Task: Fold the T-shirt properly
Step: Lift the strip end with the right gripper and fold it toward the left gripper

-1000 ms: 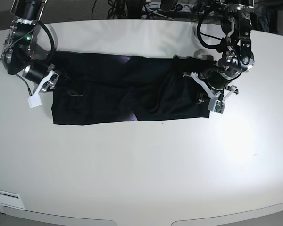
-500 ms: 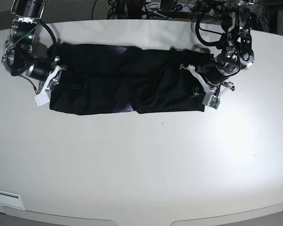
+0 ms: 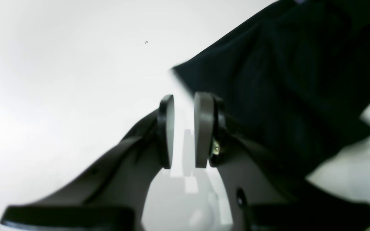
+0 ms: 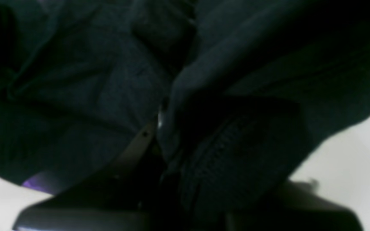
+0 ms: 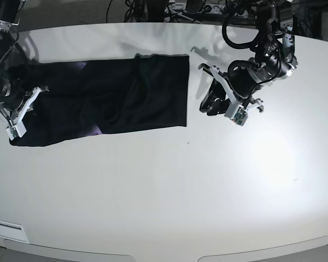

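Observation:
My right gripper releases the black T-shirt's held end next, over the T-shirt's other end (image 5: 173, 102) near my left gripper.
The black T-shirt (image 5: 115, 95) lies as a long folded band across the far left half of the white table (image 5: 169, 191). A purple patch (image 5: 98, 131) shows at its near edge. My right gripper (image 5: 27, 106) sits at the band's left end, shut on the T-shirt. In the right wrist view the black cloth (image 4: 236, 96) bunches over that gripper (image 4: 162, 128) and hides the fingertips. My left gripper (image 5: 206, 103) hovers just right of the shirt's right edge. In the left wrist view its pads (image 3: 204, 128) stand a little apart with only table between them, the shirt's corner (image 3: 268, 96) beside them.
Cables and arm mounts (image 5: 180, 8) crowd the table's far edge. A small label (image 5: 5, 225) is stuck at the front left corner. A tiny dark speck (image 5: 188, 143) marks the table near the shirt.
The shirt has slid left with the right arm. The left gripper let go of the shirt's right end and now stands apart from it. The band looks about as long as before.

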`<state>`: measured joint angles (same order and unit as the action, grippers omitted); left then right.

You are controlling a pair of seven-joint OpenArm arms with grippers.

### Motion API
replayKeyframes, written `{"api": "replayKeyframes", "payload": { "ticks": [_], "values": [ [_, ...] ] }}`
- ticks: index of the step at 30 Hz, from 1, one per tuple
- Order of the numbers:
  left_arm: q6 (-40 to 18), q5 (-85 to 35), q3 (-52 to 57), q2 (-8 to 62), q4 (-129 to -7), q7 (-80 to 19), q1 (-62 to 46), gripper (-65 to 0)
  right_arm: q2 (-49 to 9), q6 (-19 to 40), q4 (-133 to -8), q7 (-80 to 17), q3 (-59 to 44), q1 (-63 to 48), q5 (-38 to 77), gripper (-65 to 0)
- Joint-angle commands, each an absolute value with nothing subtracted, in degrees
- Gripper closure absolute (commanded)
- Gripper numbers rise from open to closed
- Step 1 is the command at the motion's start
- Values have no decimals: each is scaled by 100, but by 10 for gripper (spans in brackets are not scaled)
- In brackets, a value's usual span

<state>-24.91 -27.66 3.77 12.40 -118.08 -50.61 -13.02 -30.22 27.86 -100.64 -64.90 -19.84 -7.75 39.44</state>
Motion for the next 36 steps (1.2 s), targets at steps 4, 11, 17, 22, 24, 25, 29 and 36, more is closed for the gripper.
{"api": "replayKeyframes", "payload": {
  "ticks": [4, 11, 17, 22, 24, 25, 29, 36],
  "values": [
    [-2510, -2842, 390, 1271, -11913, -4941, -1271, -133, -3345, 2099, -10527, -6189, -2025, -694, 2967, 0],
    [-2508, -2945, 388, 1273, -11913, -4939, -1271, -133, -3175, 585, -11386, -5918, -2025, -698, 1529, 0],
    [-2508, -2950, 388, 1271, -11913, -4939, -1317, -133, -2488, 1234, -11625, -5911, -2025, -698, 3282, 0],
    [-2510, -2950, 388, 1271, -11913, -4936, -1365, -133, -1538, 1815, -11618, -5957, -2023, -711, 3929, 0],
    [-2508, -2950, 388, 1271, -11913, -4934, -1365, -133, -1194, 1970, -11618, -5957, -2023, -711, 3922, 0],
    [-2508, -2950, 388, 1271, -11913, -4934, -1365, -133, -1039, 2032, -11618, -5961, -2023, -711, 3924, 0],
    [-2508, -2950, 388, 1271, -11913, -4934, -1365, -133, -569, 2309, -11618, -6132, -2023, -729, 4351, 0],
    [-2508, -2952, 388, 1273, -11913, -4932, -1363, -133, -301, 2536, -11614, -6215, -2018, -993, 4209, 0]
  ]
}}
